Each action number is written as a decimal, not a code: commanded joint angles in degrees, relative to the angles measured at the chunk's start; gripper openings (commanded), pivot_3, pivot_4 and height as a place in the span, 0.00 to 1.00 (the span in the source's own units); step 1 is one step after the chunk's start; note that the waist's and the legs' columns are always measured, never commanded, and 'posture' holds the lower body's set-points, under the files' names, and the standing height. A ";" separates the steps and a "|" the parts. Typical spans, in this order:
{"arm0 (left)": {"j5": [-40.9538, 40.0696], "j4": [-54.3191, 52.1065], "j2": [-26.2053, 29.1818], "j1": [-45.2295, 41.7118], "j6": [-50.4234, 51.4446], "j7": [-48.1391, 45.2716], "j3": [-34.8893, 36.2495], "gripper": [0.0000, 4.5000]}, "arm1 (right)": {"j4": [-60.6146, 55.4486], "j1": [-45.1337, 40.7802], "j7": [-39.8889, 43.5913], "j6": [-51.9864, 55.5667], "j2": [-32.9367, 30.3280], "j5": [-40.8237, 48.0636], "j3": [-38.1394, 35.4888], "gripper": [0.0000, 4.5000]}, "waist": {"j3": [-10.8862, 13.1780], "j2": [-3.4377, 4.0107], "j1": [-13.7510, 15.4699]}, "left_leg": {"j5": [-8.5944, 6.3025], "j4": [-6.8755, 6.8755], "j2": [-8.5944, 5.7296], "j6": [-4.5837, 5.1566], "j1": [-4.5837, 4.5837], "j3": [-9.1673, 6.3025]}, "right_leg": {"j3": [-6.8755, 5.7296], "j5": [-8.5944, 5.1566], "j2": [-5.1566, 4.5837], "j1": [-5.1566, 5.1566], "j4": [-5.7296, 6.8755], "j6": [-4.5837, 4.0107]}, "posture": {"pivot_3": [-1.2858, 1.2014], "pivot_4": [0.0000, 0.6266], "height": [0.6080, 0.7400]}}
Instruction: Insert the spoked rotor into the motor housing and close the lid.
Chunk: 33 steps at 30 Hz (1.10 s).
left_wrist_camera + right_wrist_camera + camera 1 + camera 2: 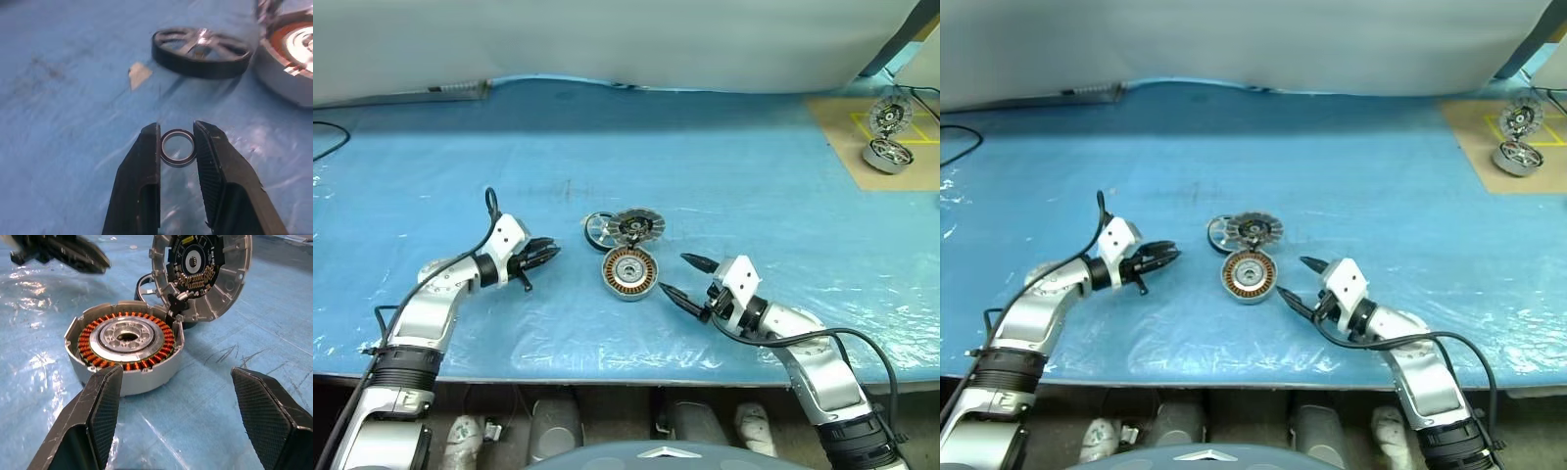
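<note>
The small metal ring will leave my left gripper as I let go of it in the middle of the motor housing's silver hub (pixel 629 270) (pixel 308 43).
The motor housing (pixel 629 272), a ring of copper windings around a silver hub, lies flat mid-table. Just behind it the grey ribbed lid (pixel 638 227) stands tilted, its dark inner face (pixel 195 264) turned toward the housing. The spoked rotor (pixel 599 229) lies flat to the lid's left, with a dark rim and shiny spokes (pixel 200 49). My left gripper (pixel 551 254) hovers left of the rotor, shut on a small metal ring (pixel 178 147). My right gripper (pixel 674 274) is open just right of the housing, nothing between its fingers (pixel 105 401).
A crinkled blue plastic sheet (pixel 460 166) covers the table. A cardboard sheet (pixel 842 127) at the far right corner carries two more motor parts (pixel 888 155). A small pale scrap (pixel 139 74) lies near the rotor. The table's front edge (pixel 607 377) runs close below both arms.
</note>
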 commanded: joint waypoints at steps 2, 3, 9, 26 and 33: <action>-3.66 -9.45 1.44 0.41 5.80 -3.13 -2.62 0.15 | 0.47 -0.75 0.77 -2.63 0.09 0.00 -0.07 0.83 | 0.00 0.00 -0.05 | 0.00 0.00 0.01 0.00 0.01 0.01 | 0.01 0.00 0.01 0.00 0.00 0.00 | 0.52 0.24 1.00; -4.03 -10.50 1.60 0.11 6.74 -3.87 -3.48 0.15 | 0.66 -0.88 0.83 -2.76 0.17 -0.03 0.02 0.83 | 0.00 0.00 -0.05 | 0.00 -0.01 0.01 0.00 0.01 0.01 | 0.00 0.00 0.02 0.00 0.00 0.00 | 0.52 0.24 1.00; -3.85 -10.42 0.14 -4.01 7.46 -7.66 -9.95 0.15 | 1.94 -1.59 1.35 -3.64 0.33 -0.60 0.77 0.83 | 0.00 0.00 0.02 | 0.01 -0.01 0.01 0.00 0.04 0.01 | 0.00 0.00 0.03 0.00 0.03 -0.01 | 0.52 0.24 1.00; 3.71 3.28 -8.79 -14.65 0.38 -8.19 -18.71 0.15 | 2.74 -1.61 1.28 -4.61 1.00 -1.52 1.15 0.83 | 0.00 0.00 -0.06 | 0.02 0.11 -0.02 -0.01 -0.04 0.01 | 0.06 0.00 0.04 0.02 0.15 -0.01 | 0.52 0.24 1.00; 5.44 5.30 -9.20 -15.41 -0.36 -8.73 -19.36 0.15 | 3.52 -2.05 1.77 -5.11 1.05 -2.10 1.69 0.83 | 0.00 0.00 -0.02 | 0.02 0.13 -0.02 -0.01 -0.04 0.00 | 0.05 0.01 0.04 0.02 0.16 -0.01 | 0.52 0.24 1.00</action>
